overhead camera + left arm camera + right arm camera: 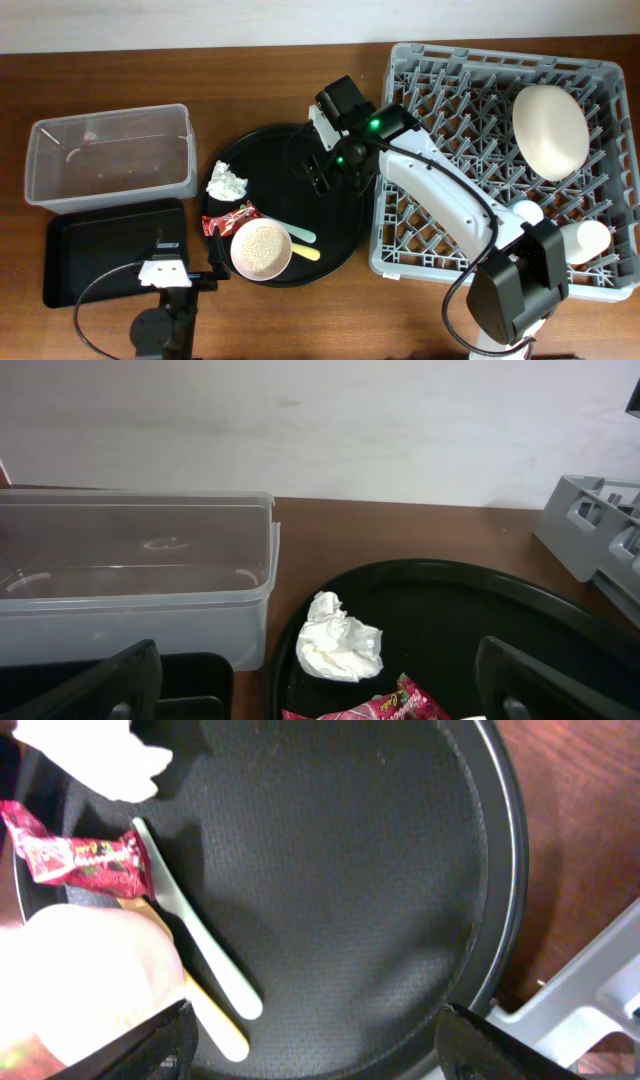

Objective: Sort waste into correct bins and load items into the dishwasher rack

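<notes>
My left gripper will close on the rim of the small bowl point(233, 246) of white grains, on the side nearest the shallow black rectangular tray.
On the round black tray point(330, 225) lie a crumpled white tissue point(227, 182), a red wrapper point(230, 218), a small bowl point(261, 248) of white grains, a mint spoon point(300, 236) and a yellow spoon point(306, 253). My right gripper point(320, 1055) hangs open over the tray's bare middle, right of the mint spoon point(195, 930) and yellow spoon point(205, 1010). My left gripper point(325, 700) is open and empty at the tray's near left edge, facing the tissue point(338, 638) and wrapper point(375, 705). The grey dishwasher rack point(450, 110) holds a cream bowl-plate point(550, 130) and a white cup point(590, 240).
A clear tub point(110, 150) stands at the far left, with a shallow black rectangular tray point(100, 250) in front of it. A second pale cup point(528, 212) sits in the rack near my right arm. The rack's corner point(590, 990) is close to the right gripper.
</notes>
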